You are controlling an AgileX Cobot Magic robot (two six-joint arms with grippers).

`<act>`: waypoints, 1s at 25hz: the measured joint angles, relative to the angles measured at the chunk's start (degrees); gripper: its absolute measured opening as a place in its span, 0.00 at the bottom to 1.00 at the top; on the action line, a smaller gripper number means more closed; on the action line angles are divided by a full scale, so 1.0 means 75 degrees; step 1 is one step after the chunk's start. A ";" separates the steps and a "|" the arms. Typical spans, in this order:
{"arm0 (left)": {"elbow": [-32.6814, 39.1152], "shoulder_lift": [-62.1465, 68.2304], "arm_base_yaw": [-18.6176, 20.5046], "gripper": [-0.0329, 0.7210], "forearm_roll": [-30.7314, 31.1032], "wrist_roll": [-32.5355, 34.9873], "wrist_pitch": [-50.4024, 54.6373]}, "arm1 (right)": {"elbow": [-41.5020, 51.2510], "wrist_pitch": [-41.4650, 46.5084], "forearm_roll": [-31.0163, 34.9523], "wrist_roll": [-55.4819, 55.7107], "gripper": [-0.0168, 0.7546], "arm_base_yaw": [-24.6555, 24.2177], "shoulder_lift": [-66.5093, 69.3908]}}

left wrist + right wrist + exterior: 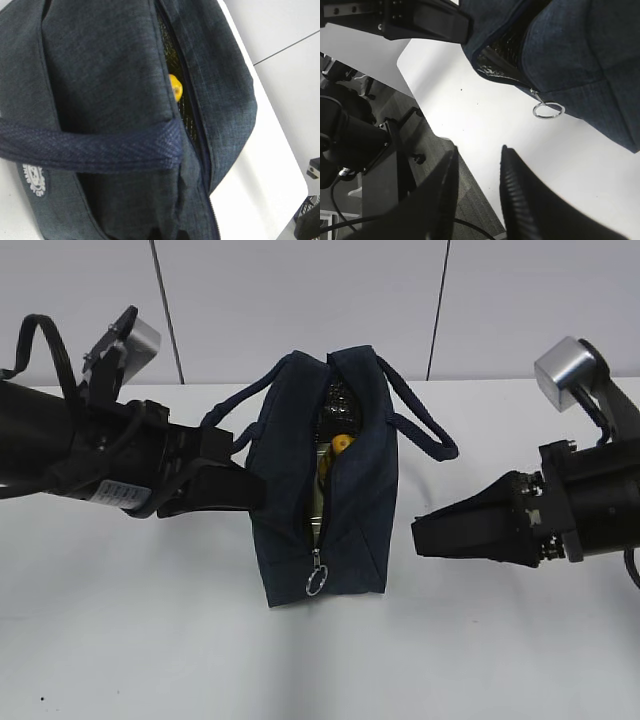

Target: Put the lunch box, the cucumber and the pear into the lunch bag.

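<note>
Next, I take the lunch bag with my left gripper nearer the slit (pixel 292 503), as it is well short of the bag's open slit, before my right gripper takes the ring pull.
The dark navy lunch bag (pixel 355 490) stands mid-table with its top zipper open in a long slit. The yellow-orange pear (pixel 342 444) shows inside the slit, and also in the left wrist view (pixel 175 88). A pale strip lies below it in the slit; I cannot make out the lunch box or the cucumber for certain. The metal ring pull (pixel 316 581) hangs at the near end of the zipper (pixel 548 110). My left gripper (pixel 250 490) presses against the bag's left side, its jaws hidden. My right gripper (pixel 418 536) is open and empty, just right of the bag.
Two padded handles (pixel 420 425) droop to either side of the bag; one crosses the left wrist view (pixel 95 147). The white table (pixel 480 640) ends at an edge close to my right gripper (pixel 479 148), with floor and a stand below.
</note>
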 joint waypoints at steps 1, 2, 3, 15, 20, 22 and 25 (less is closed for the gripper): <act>0.0000 0.0000 0.0000 0.02 0.0000 0.0000 0.0000 | 0.0000 -0.0045 0.0000 -0.0093 0.33 0.0000 0.0000; 0.0000 0.0000 0.0000 0.02 0.0000 0.0000 0.0000 | 0.0000 -0.0121 0.0000 -0.0150 0.33 0.0000 0.0000; 0.0000 0.0000 0.0000 0.02 0.0000 0.0000 0.0000 | 0.0000 -0.0239 0.0000 -0.0200 0.33 0.0000 0.0000; 0.0000 0.0000 0.0000 0.20 -0.0007 0.0031 -0.0090 | 0.0013 -0.1121 0.0359 -0.1378 0.34 0.0113 0.0674; 0.0000 0.0000 0.0000 0.42 -0.0214 0.0645 -0.0114 | 0.0013 -0.1091 0.0974 -0.3303 0.44 0.0502 0.0912; 0.0000 0.0000 0.0000 0.46 -0.0241 0.0996 -0.0116 | 0.0013 -0.1091 0.1227 -0.3820 0.47 0.0665 0.0932; 0.0000 0.0059 0.0000 0.48 -0.0265 0.1346 -0.0139 | 0.0013 -0.1106 0.1384 -0.4396 0.48 0.0882 0.0930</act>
